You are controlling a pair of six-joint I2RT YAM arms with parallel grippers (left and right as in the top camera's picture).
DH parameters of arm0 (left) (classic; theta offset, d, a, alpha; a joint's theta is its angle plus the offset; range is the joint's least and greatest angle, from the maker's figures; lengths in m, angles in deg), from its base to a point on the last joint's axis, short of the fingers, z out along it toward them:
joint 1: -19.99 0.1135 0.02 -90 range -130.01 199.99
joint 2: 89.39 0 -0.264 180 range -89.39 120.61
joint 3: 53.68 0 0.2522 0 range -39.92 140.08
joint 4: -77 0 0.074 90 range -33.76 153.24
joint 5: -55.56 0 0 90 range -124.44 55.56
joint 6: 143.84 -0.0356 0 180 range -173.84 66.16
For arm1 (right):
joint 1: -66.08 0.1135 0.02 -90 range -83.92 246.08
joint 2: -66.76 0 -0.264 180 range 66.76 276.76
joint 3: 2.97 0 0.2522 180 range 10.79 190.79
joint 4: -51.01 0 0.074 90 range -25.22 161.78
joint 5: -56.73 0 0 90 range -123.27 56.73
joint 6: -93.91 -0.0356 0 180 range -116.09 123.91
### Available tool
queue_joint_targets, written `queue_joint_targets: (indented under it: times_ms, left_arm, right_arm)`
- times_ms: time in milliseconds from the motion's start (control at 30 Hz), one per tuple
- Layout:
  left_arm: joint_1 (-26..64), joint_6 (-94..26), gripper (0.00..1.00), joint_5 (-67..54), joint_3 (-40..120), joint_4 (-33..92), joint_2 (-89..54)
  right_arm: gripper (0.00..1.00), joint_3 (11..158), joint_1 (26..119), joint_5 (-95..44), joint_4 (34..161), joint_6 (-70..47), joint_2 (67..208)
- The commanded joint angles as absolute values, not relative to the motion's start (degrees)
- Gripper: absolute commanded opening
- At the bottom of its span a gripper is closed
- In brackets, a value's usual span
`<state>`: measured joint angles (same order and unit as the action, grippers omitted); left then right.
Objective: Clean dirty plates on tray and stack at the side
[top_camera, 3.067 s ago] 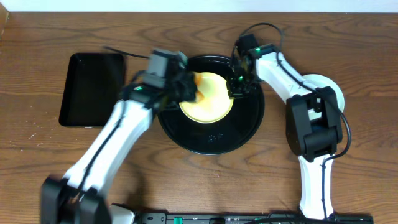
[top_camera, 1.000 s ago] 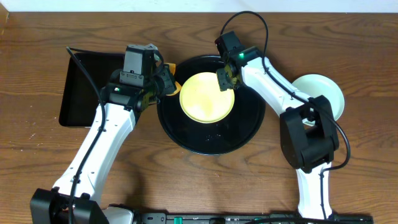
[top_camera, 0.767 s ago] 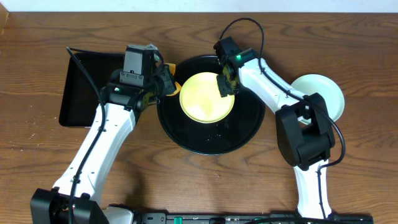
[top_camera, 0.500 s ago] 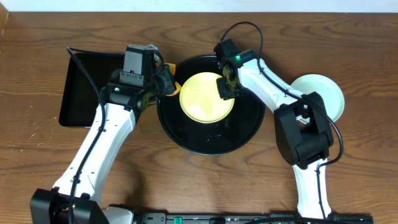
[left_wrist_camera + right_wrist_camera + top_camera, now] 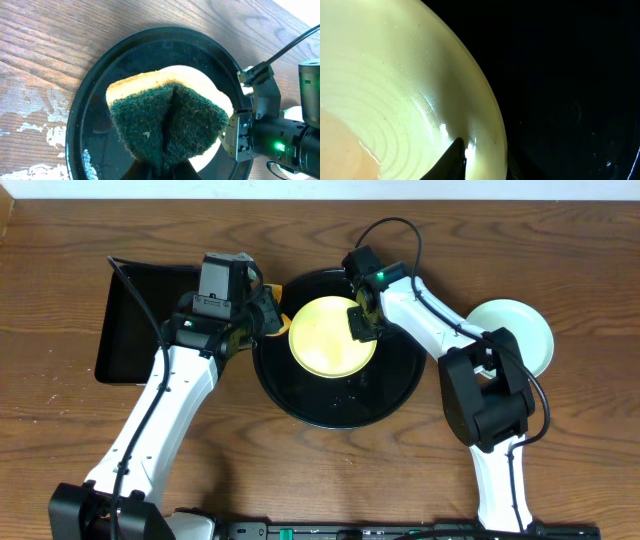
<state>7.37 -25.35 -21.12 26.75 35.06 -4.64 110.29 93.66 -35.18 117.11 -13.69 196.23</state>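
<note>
The inner finger of my right gripper sits just inside the pale yellow plate's rim and the other finger just outside it, so next I should finish closing and pinch the rim (image 5: 500,134) before I lift the plate.
A pale yellow plate (image 5: 330,336) lies in the round black tray (image 5: 340,408). It looks glossy and wet, with a faint orange film (image 5: 340,145) in its bowl. My right gripper (image 5: 362,321) is closing on the plate's right rim. One finger (image 5: 454,159) sits just inside the rim and the other sits dark outside the rim. At the tray's left edge my left gripper (image 5: 262,318) is shut on a green-and-yellow sponge (image 5: 167,125), held above the tray (image 5: 100,100) and apart from the plate (image 5: 205,161). A mint plate (image 5: 518,330) rests on the table at the right.
A smaller rectangular black tray (image 5: 148,322) lies at the left, beside my left arm. Water drops shine on the round tray's floor (image 5: 570,100). Cables loop above both wrists, and a black rail runs along the table's front edge.
My right jaws have narrowed around the yellow plate's rim and shifted slightly left. The left arm, earlier scrubbing the plate with the sponge, has drawn back to the tray's left edge and holds still.
</note>
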Motion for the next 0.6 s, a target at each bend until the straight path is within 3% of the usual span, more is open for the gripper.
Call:
queue_joint_targets:
  times_ms: [0,67,100,567]
  left_arm:
    - [7.55,-25.66,0.08,-21.67,27.43,34.97,-4.18]
    - [7.55,-25.66,0.08,-21.67,27.43,34.97,-4.18]
    - [7.55,-25.66,0.08,-21.67,27.43,34.97,-4.18]
    - [7.55,-25.66,0.08,-21.67,27.43,34.97,-4.18]
  right_arm:
    - [0.2,107.78,94.68,-33.85,117.18,-14.52,197.22]
    - [0.04,107.8,94.62,-33.85,116.96,-14.52,197.22]
    - [0.01,107.82,94.62,-33.83,116.83,-14.52,197.17]
    - [0.01,108.41,92.67,-31.55,118.86,-14.48,188.19]
